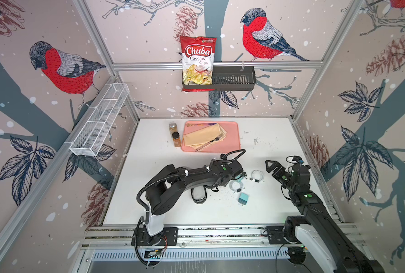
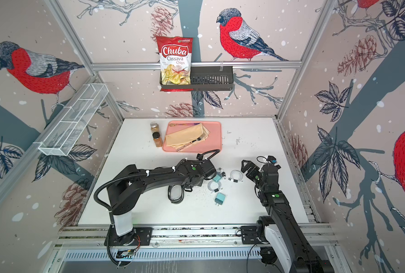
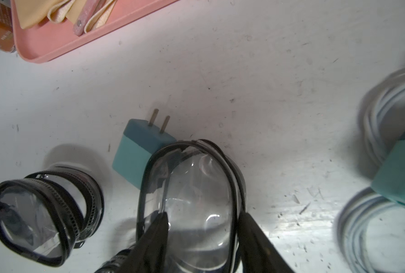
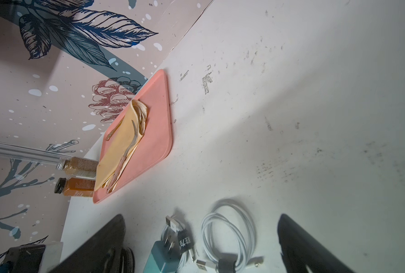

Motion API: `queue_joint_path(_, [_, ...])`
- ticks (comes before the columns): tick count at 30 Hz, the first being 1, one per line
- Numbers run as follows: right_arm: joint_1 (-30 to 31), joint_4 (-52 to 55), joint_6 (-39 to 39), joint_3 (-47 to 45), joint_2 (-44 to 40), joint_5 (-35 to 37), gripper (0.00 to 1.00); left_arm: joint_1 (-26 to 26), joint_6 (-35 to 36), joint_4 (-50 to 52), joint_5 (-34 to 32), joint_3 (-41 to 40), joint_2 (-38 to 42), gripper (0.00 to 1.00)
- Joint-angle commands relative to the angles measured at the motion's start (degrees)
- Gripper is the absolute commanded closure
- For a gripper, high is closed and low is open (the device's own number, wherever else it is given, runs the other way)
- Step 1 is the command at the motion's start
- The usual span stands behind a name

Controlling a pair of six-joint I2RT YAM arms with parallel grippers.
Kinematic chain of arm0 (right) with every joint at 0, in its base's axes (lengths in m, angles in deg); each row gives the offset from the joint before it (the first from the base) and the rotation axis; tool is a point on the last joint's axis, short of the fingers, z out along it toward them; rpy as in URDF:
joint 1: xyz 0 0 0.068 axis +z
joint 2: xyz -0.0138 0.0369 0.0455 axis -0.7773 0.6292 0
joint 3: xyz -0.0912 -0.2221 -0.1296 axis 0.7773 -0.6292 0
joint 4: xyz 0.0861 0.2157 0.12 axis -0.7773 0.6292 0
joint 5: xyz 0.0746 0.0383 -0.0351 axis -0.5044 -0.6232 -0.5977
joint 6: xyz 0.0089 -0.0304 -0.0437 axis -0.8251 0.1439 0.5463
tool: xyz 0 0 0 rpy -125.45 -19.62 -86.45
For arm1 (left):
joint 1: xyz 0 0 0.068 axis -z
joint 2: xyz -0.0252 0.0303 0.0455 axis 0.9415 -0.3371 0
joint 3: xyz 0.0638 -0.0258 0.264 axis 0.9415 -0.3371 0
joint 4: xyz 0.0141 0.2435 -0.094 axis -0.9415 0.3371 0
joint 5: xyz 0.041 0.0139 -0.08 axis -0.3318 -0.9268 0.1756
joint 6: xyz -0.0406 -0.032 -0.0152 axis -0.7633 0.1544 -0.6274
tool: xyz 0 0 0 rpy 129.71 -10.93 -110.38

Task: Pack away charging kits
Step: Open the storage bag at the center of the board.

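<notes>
My right gripper needs to grip the white cable on the coil's side (image 1: 262, 176) (image 4: 251, 242), close to its black tie and facing away from the teal adapters.
In the left wrist view my left gripper (image 3: 201, 219) is shut on a black oval clear-lidded case (image 3: 196, 184), one finger against each long side. A teal plug adapter (image 3: 140, 149) lies just behind that case, prongs pointing away. Another case (image 3: 43, 212) sits beside it. Both top views hide these jaws under the wrist and show one case (image 1: 198, 195) by the arm. My right gripper (image 4: 201, 236) hangs open over a coiled white cable (image 4: 227, 234), next to a teal adapter (image 4: 160, 257) lying on another cable (image 4: 180, 238). A further adapter (image 1: 243, 198) lies nearer the front.
A pink tray (image 1: 234, 141) with a napkin and fork sits at the back of the table, two brown spice jars (image 1: 175, 138) to its left. A black wall basket (image 1: 232, 79) holds a chips bag. A white wire basket (image 1: 100, 120) hangs on the left wall.
</notes>
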Motion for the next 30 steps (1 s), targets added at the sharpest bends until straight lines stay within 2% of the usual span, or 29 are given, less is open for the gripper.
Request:
queue_joint_path(1, [-0.06, -0.04, 0.87, -0.16, -0.19, -1.39, 0.01, 0.27, -1.65, 3.16, -2.79, 0.63, -0.78, 0.49])
queue_joint_path(6, [-0.08, -0.14, 0.79, -0.34, -0.14, -1.75, 0.0, 0.28, -1.63, 3.08, -3.14, 0.91, -1.12, 0.56])
queue_joint_path(15, [-0.05, -0.04, 0.78, -0.48, -0.36, -3.15, 0.0, 0.28, -1.54, 3.23, -3.53, 1.8, -1.9, 0.49])
queue_joint_path(18, [-0.1, -0.05, 0.76, -0.64, -0.44, -3.17, 0.0, 0.28, -1.69, 3.46, -3.96, 1.96, -2.25, 0.5])
queue_joint_path(21, [-0.05, -0.19, 0.78, -0.69, -0.55, -3.56, 0.01, 0.27, -1.99, 4.0, -4.53, 2.29, -2.52, 0.6])
queue_joint_path(24, [-0.1, -0.61, 0.95, -0.77, -0.56, -4.86, 0.01, 0.27, -2.32, 4.44, -5.23, 2.65, -2.45, 0.82])
queue_joint_path(28, [0.07, -1.25, 0.97, -0.78, -0.45, -7.51, 0.01, 0.33, -3.21, 5.92, -6.49, 3.72, -1.75, 0.97])
queue_joint_path(30, [0.56, -1.68, 0.98, -0.78, -0.46, -8.66, 0.01, 0.28, -5.42, 8.77, -8.48, 4.95, -1.64, 1.0])
